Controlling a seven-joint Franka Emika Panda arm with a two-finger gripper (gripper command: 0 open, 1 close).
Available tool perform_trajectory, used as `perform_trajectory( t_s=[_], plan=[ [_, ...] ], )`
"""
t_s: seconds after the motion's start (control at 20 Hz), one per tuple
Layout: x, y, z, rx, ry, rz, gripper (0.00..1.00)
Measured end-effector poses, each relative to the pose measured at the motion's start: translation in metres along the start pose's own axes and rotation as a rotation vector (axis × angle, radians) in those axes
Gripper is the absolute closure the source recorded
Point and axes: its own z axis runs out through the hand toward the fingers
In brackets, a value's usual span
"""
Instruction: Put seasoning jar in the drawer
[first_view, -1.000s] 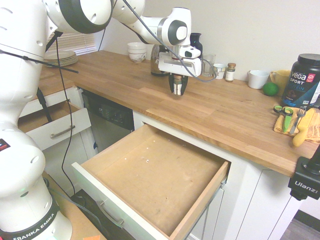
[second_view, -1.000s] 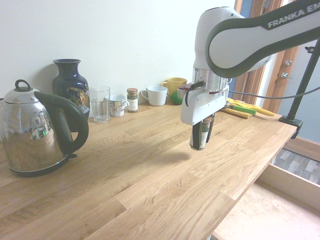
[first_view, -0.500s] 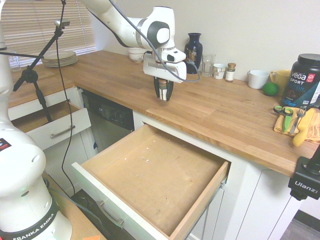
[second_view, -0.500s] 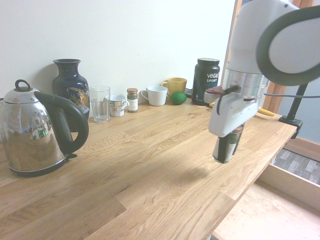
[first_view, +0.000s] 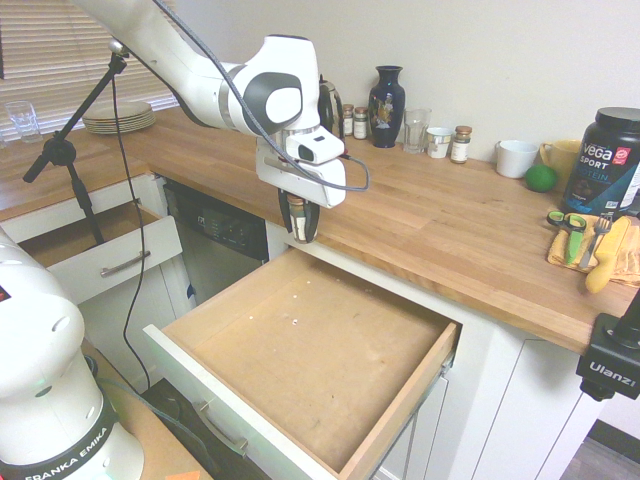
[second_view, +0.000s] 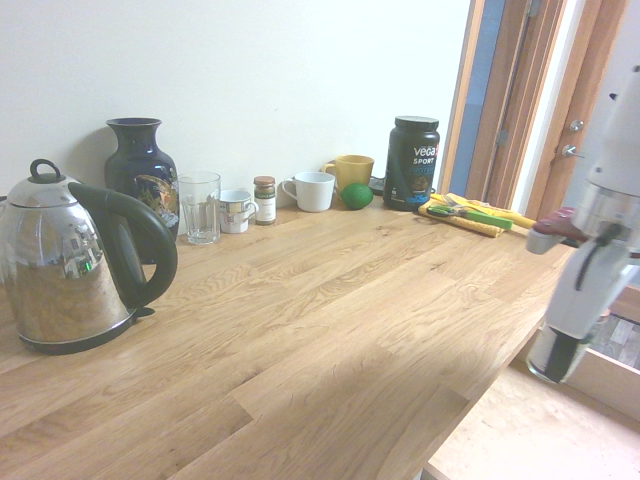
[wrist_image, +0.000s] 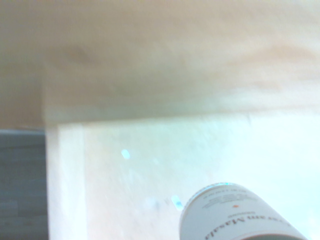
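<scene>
My gripper is to put the seasoning jar down near the middle of the bare drawer's bottom (first_view: 297, 345), a little toward the dishwasher side.
My gripper (first_view: 301, 228) hangs at the counter's front edge, above the back left part of the drawer (first_view: 300, 350), and is shut on the seasoning jar (first_view: 298, 215). The jar is upright between the fingers, its brown lid up. The drawer is pulled far out, showing a bare light-brown wooden floor behind its white front and bar handle (first_view: 222, 428). In the second exterior view the gripper (second_view: 556, 352) sits blurred past the counter edge at the right. The jar's pale printed bottom end (wrist_image: 235, 215) shows in the wrist view over the drawer floor.
A smaller white drawer (first_view: 105, 255) stands open at the left. Along the back wall are a kettle (second_view: 70, 265), vase (first_view: 386, 92), glass (first_view: 416, 130), cups, a brown-lidded jar (first_view: 460, 144) and two small dark-lidded jars (first_view: 354, 121). A protein tub (first_view: 608, 160) and utensils lie right.
The arm has swung from over the middle of the counter toward its front edge and lowered, carrying the jar; it now hangs above the open drawer's back left part.
</scene>
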Motion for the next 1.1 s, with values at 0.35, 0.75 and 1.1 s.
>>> perform_trajectory(
  t_s=[0.35, 0.75, 1.1],
  plan=[
    [0.002, 0.029, 0.016, 0.009, 0.006, 0.041, 1.00],
    [0.000, 0.033, 0.091, -0.014, -0.015, 0.045, 1.00],
    [-0.005, 0.037, 0.146, -0.047, -0.043, 0.047, 1.00]
  ],
)
